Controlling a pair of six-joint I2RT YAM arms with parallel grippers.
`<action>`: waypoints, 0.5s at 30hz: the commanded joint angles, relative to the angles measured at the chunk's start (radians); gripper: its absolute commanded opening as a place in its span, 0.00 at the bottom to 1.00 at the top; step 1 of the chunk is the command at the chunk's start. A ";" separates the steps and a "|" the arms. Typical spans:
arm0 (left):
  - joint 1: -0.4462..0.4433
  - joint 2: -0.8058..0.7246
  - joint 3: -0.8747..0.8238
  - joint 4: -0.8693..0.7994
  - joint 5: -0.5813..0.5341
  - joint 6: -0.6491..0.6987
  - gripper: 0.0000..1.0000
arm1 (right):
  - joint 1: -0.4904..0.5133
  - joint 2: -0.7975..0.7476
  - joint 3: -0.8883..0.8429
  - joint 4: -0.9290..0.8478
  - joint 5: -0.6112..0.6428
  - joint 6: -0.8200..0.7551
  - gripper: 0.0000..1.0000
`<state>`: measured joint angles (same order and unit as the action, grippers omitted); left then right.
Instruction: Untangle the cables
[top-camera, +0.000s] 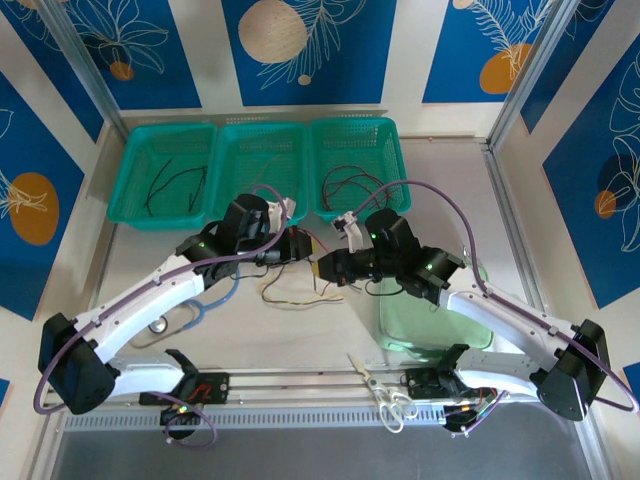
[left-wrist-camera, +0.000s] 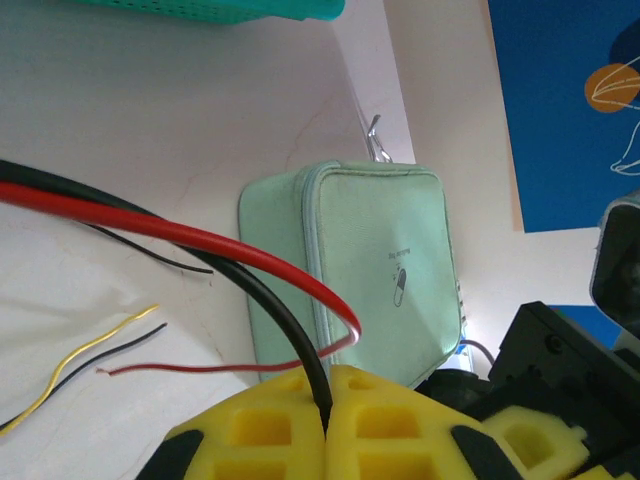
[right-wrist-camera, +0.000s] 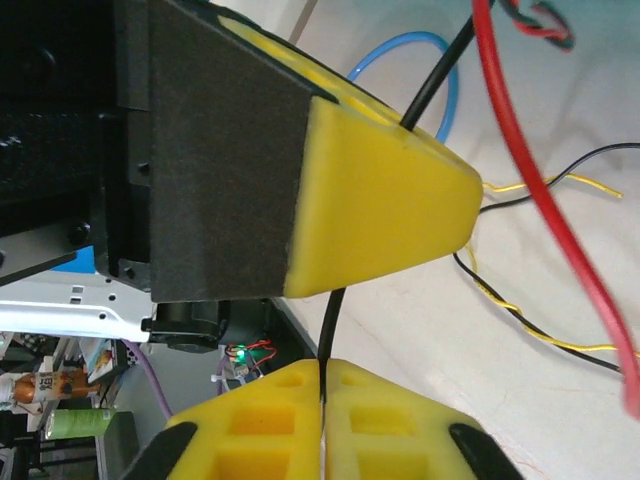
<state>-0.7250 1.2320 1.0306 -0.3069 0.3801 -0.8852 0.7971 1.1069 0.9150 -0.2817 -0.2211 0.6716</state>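
Observation:
The robot's two grippers both hold the black cable, so the right gripper will open and take the red cable hanging (right-wrist-camera: 541, 181) beside it before the robot pulls the cables apart.
Above the table's middle, my left gripper (top-camera: 307, 250) and right gripper (top-camera: 326, 266) meet tip to tip. In the left wrist view the left gripper (left-wrist-camera: 326, 402) is shut on a black cable (left-wrist-camera: 272, 302), with a red cable (left-wrist-camera: 205, 236) looping just over it. The right gripper (right-wrist-camera: 322, 385) is shut on the same black cable (right-wrist-camera: 331, 320), a short way below the left gripper's yellow fingers (right-wrist-camera: 385, 200). A red cable (right-wrist-camera: 520, 170) hangs to the right. Thin yellow and black wires (top-camera: 288, 292) lie loose on the table below the grippers.
Three green baskets stand at the back: the left one (top-camera: 124, 190) and the right one (top-camera: 391, 140) hold cables. A mint pouch (top-camera: 430, 312) lies under the right arm. A blue stethoscope tube (top-camera: 205, 305) sits under the left arm, and scissors (top-camera: 385, 395) lie at the front.

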 joint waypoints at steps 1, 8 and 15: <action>-0.007 -0.011 0.032 -0.001 -0.021 0.016 0.01 | -0.019 -0.059 0.045 -0.049 -0.010 -0.086 0.32; -0.006 -0.014 0.038 -0.003 -0.003 0.011 0.01 | -0.164 -0.240 -0.010 -0.079 0.008 -0.329 0.50; -0.007 -0.002 0.067 -0.014 0.008 0.012 0.01 | -0.185 -0.225 -0.114 0.080 -0.076 -0.539 0.52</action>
<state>-0.7250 1.2320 1.0546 -0.3149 0.3737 -0.8822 0.6048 0.8566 0.8593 -0.2726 -0.2451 0.2615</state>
